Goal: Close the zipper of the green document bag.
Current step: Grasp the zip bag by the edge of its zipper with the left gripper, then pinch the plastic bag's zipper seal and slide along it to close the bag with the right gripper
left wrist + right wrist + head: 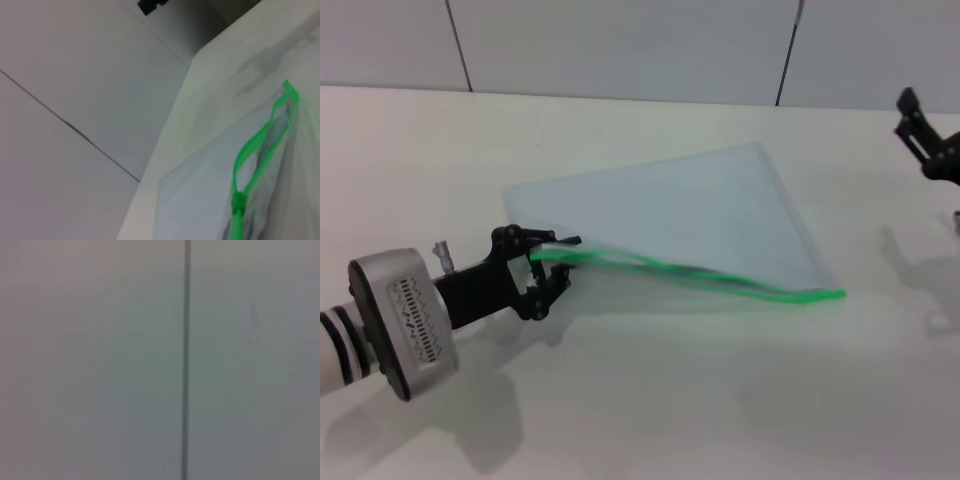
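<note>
My right gripper will close on the zipper's slider (585, 259), which sits on the strip of the green document bag, just beside my left gripper.
The clear document bag (690, 215) lies flat on the white table, its near left corner lifted. Its zipper (720, 282) runs along the near edge as a bright green strip, with the two halves parted along most of the length. My left gripper (546, 266) is at the strip's left end, shut on it. In the left wrist view the small slider (239, 200) sits close by, and the green zipper (260, 145) splits in two beyond it. My right gripper (930, 140) is parked at the far right, away from the bag.
The white table (650, 400) stretches around the bag, with a panelled wall (620, 45) behind it. The right wrist view shows only that wall with a dark seam (186, 360).
</note>
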